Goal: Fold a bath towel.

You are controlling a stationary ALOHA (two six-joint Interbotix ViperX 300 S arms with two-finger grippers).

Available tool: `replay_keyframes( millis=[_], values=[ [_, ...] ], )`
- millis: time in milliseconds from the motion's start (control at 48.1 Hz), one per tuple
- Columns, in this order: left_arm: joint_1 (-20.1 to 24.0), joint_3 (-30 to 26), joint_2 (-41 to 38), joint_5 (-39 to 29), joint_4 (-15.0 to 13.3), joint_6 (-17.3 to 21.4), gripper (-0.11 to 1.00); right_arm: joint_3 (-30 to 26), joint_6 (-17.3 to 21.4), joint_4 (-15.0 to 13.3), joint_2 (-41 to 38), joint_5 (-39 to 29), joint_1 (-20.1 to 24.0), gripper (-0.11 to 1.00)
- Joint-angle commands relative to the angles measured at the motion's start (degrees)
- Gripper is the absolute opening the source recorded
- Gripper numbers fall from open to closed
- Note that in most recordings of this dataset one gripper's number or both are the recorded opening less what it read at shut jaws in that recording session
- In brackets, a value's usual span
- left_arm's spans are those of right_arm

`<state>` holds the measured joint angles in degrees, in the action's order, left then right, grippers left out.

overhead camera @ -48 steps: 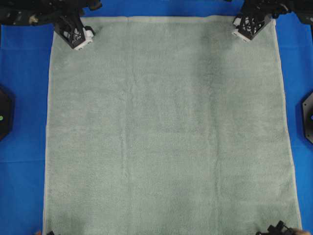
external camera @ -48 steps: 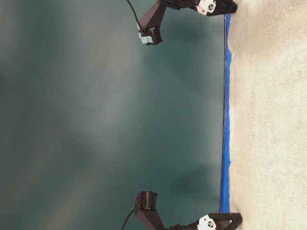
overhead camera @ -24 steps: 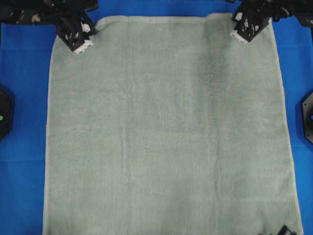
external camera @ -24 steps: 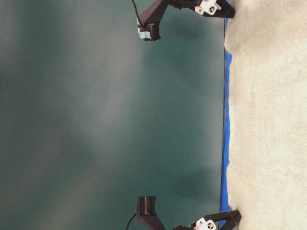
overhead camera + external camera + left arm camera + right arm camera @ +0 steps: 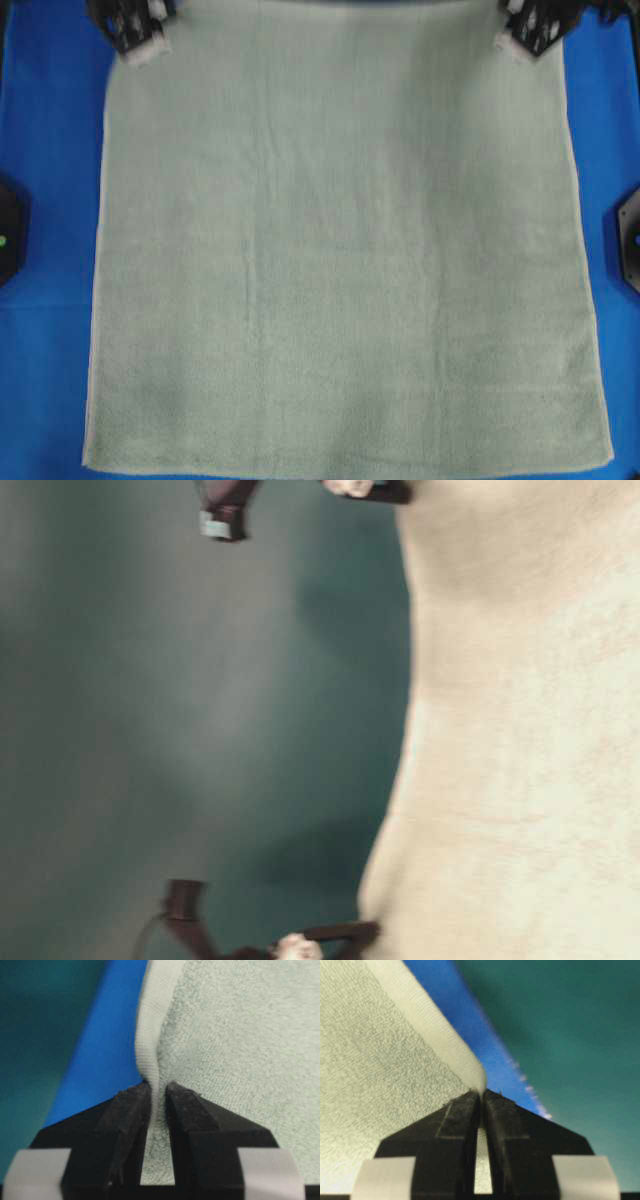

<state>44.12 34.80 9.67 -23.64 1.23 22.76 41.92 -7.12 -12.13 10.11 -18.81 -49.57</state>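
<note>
My left gripper is going to release the far corner of the bath towel, and I will set it just inside the towel's near corner [image 5: 106, 424] on the same side.
The bath towel [image 5: 340, 250] is a large pale sage-green terry rectangle spread over the blue cloth. My left gripper [image 5: 135, 30] is at its far left corner and my right gripper [image 5: 535, 30] is at its far right corner. In the left wrist view my left gripper [image 5: 159, 1087] is shut on the towel's hemmed edge [image 5: 150, 1025]. In the right wrist view my right gripper [image 5: 481, 1092] is shut on the towel's hemmed corner [image 5: 440, 1045]. In the table-level view the towel's far edge [image 5: 520, 730] hangs raised off the surface between the two grippers.
The bright blue cloth surface [image 5: 45, 150] shows along the towel's left and right sides. Black arm bases sit at the left edge [image 5: 8, 235] and right edge [image 5: 630, 245]. The towel's near edge [image 5: 340, 467] lies close to the bottom of the view.
Both grippers have risen, holding the towel's far corners. The far edge has lifted off the surface and the near edge has slid into view.
</note>
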Motion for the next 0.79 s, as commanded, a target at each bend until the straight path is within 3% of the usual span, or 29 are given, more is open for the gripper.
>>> replay_keyframes(
  millis=[0, 187, 270, 354, 416, 520, 770],
  values=[
    [0.4, -3.3, 3.3, -3.7, 0.2, 0.0, 0.10, -1.7, 0.3, 0.0, 4.5, -2.0, -0.4, 0.04],
    [-2.7, -1.3, 7.3, -9.3, -0.1, -3.2, 0.10, 1.7, 3.3, 1.1, 11.8, -6.9, 3.3, 0.04],
    [-6.3, 1.2, 9.3, -10.3, -0.2, -5.1, 0.10, 4.6, 6.5, 1.6, 15.2, -8.3, 7.6, 0.04],
    [-12.0, 4.3, 12.0, -10.6, -0.3, -9.4, 0.10, 7.7, 10.7, 2.4, 19.3, -10.5, 13.2, 0.04],
    [-16.4, 6.3, 13.9, -10.7, -0.3, -13.3, 0.10, 9.8, 15.8, 3.1, 23.5, -13.0, 19.2, 0.04],
    [-25.1, 9.9, 17.7, -10.6, -1.8, -16.3, 0.10, 12.3, 23.9, 3.3, 29.1, -16.7, 29.2, 0.04],
    [-48.1, 15.1, 20.9, -6.7, -2.0, -36.7, 0.10, 16.3, 45.9, 3.1, 34.4, -19.9, 56.3, 0.04]
  ],
)
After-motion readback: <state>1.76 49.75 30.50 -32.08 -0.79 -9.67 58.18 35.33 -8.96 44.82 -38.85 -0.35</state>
